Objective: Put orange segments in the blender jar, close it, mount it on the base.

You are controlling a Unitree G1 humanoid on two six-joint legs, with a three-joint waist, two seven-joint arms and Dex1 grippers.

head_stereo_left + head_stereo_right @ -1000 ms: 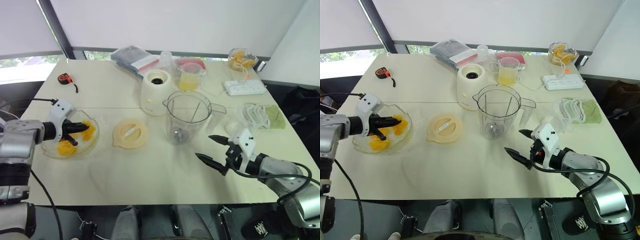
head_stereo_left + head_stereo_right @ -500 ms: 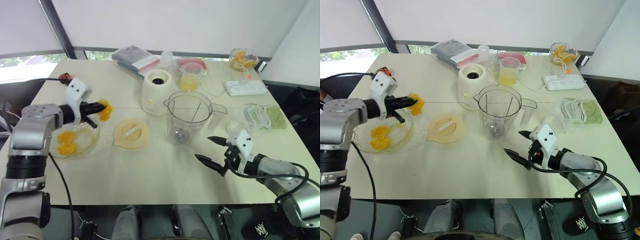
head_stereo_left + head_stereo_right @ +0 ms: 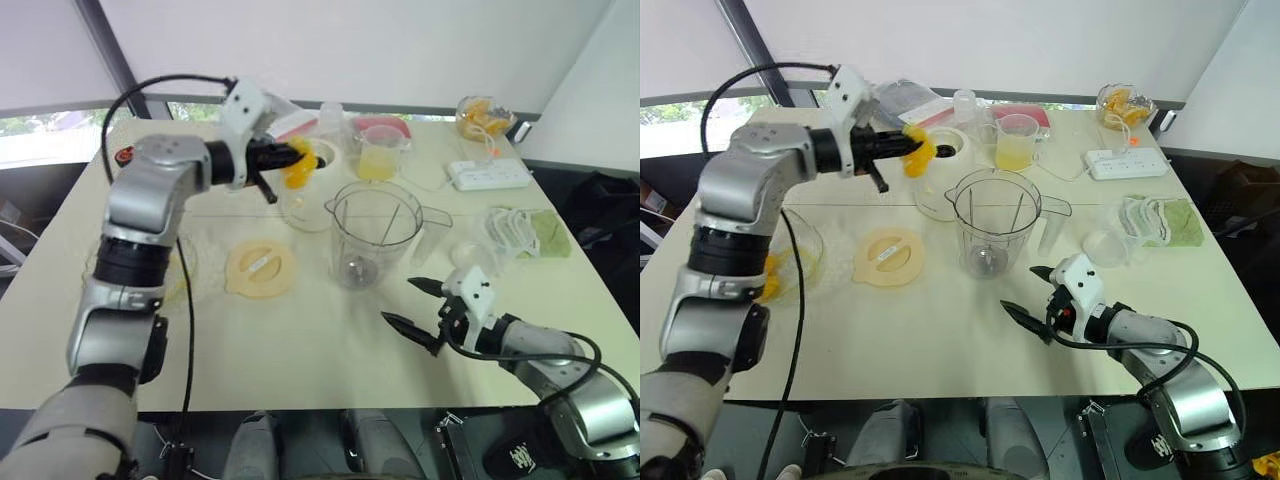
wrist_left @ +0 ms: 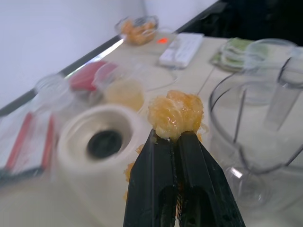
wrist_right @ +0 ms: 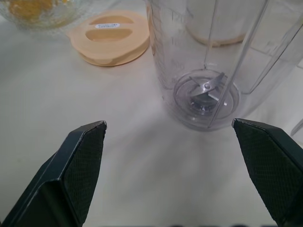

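Observation:
Next, I let go of the orange segment, now held a little short of the jar's rim, with my left gripper onto the blade at the bottom of the open blender jar [image 4: 246, 185].
My left gripper [image 3: 286, 162] is shut on one of the orange segments [image 4: 176, 111], a glossy orange-yellow lump held in the air above the cream-white base [image 3: 945, 185], a little short of the jar's rim. The blender jar [image 3: 375, 235] stands upright and open at mid-table, with only its blade [image 5: 204, 91] inside. More orange segments [image 5: 28, 7] lie in the ruffled glass bowl [image 3: 805, 255] at the left, partly hidden by my left arm. My right gripper [image 3: 400, 302] hovers low over the table in front of the jar, open with nothing between its fingers.
The flat cream-yellow lid [image 3: 260, 268] lies left of the jar. Behind it are a cup of yellow liquid [image 3: 378, 160], a power strip [image 3: 490, 175], a small bowl of peel [image 3: 480, 115] and a dark packet [image 3: 265, 110]. A green cloth [image 3: 535, 235] lies at the right.
My left arm lifted an orange segment out of the glass bowl and swung it up and to the right, over the base. The right gripper has shifted slightly to the left and towards the front.

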